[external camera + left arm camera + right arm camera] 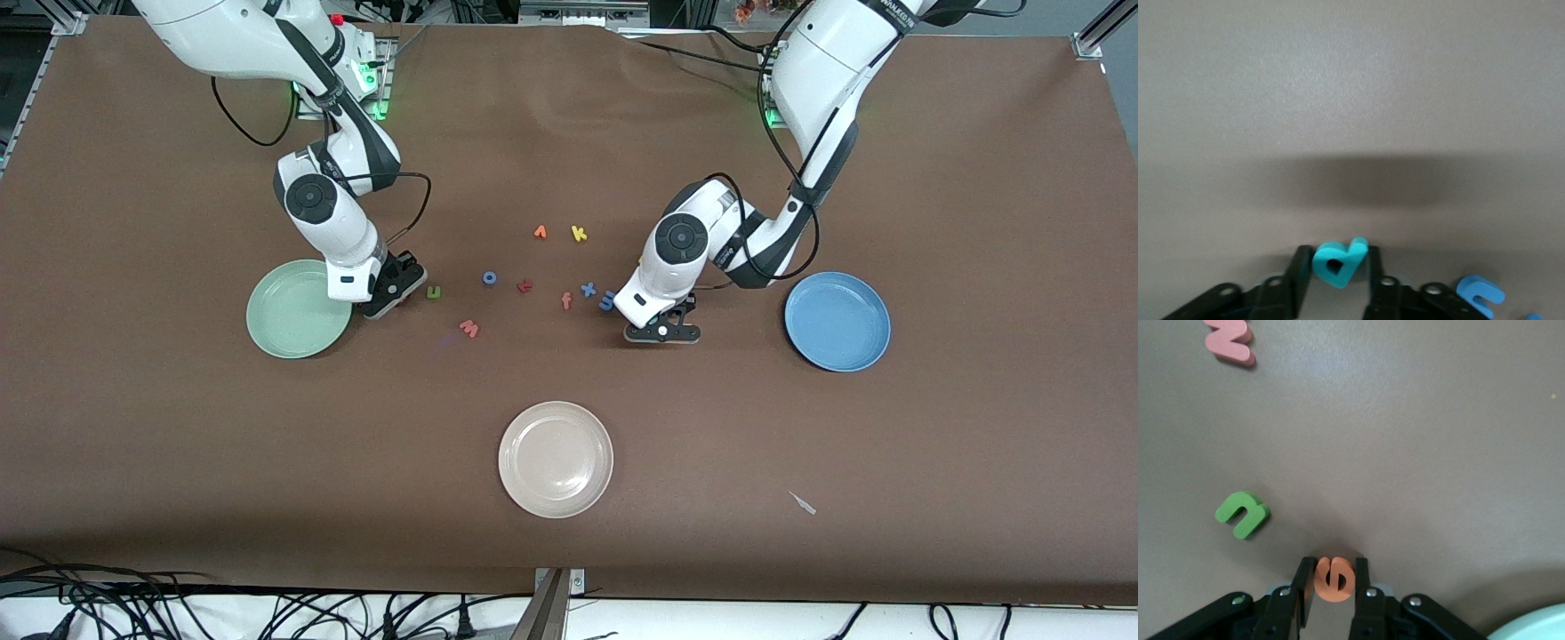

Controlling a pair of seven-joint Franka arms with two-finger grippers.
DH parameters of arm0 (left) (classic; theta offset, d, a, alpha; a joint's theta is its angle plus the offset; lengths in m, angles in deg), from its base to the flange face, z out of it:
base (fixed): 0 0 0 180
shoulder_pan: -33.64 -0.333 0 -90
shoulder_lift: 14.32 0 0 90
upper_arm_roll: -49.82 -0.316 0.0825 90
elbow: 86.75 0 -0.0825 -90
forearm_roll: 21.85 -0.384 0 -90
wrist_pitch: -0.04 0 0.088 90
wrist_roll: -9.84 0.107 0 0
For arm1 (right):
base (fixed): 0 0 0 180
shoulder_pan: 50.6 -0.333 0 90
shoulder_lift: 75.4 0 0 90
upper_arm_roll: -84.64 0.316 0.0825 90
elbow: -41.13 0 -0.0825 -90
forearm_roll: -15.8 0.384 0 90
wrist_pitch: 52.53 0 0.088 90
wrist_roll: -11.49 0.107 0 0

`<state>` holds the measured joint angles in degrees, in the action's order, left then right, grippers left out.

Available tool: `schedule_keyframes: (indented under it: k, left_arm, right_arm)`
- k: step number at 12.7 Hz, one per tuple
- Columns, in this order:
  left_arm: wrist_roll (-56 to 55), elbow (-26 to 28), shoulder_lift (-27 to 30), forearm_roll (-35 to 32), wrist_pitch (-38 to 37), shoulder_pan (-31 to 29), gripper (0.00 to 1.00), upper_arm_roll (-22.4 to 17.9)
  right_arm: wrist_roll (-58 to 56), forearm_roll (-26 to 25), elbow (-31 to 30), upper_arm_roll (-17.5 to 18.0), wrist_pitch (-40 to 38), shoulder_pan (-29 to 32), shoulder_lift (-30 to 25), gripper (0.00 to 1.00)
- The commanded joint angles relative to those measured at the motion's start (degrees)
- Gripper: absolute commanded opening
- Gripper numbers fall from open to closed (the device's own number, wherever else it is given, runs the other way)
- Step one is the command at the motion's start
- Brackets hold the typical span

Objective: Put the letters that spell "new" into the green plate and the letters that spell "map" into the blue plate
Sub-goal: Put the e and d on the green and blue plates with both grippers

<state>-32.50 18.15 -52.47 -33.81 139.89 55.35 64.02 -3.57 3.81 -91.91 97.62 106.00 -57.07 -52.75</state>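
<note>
Next, I let go of the teal p with my left gripper on the blue plate, slightly off its middle [821, 308] toward the letters.
My left gripper [662, 331] is down at the table beside the blue m [607, 300], shut on the teal p [1340, 262], which stands tilted between the fingers. My right gripper [396, 289] is low next to the green plate [284, 311], shut on the orange e [1334, 579]. The green n [434, 292] lies just beside that gripper, and the pink w [469, 329] lies nearer the front camera. The right wrist view shows the n [1241, 514], the w [1230, 340] and the plate's rim [1531, 630]. The blue plate [837, 321] sits toward the left arm's end.
Between the arms lie a blue ring letter [490, 277], a red letter [524, 286], a salmon f [566, 301], a blue x [588, 289], an orange v [540, 232] and a yellow k [579, 234]. A cream plate [556, 459] sits nearest the front camera.
</note>
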Motion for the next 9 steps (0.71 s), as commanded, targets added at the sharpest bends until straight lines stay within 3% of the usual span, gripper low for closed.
schedule_keyframes:
  k: [1, 3, 5, 7, 9]
  left_arm:
    - [-2.8, -1.4, -1.2, -3.0, -0.1, 0.7, 0.11, -0.8]
    - [-1.9, -1.5, -0.8, -3.0, -0.4, 0.0, 0.05, -0.8]
    - [1.4, -2.4, 0.9, -2.6, -4.3, -2.4, 0.04, -0.4]
    - [9.6, -3.6, 3.4, -0.3, -13.1, -5.5, 0.04, 0.2]
    - [19.3, -3.3, 6.5, 2.6, -20.0, -9.1, 0.04, 0.6]
  right_arm:
    - [-2.2, -0.9, 0.2, -2.0, -6.7, 0.2, -6.9, 0.02]
    - [-2.1, -0.9, 0.3, -3.6, -14.6, 0.2, -11.0, 0.02]
    - [-2.2, -1.0, -0.2, -6.7, -15.7, 0.3, -10.7, 0.04]
    - [-2.3, -0.9, -1.3, -8.4, -15.5, 0.3, -9.1, 0.43]
    - [-1.8, -0.8, -1.2, -10.2, -15.9, 0.2, -9.1, 1.0]
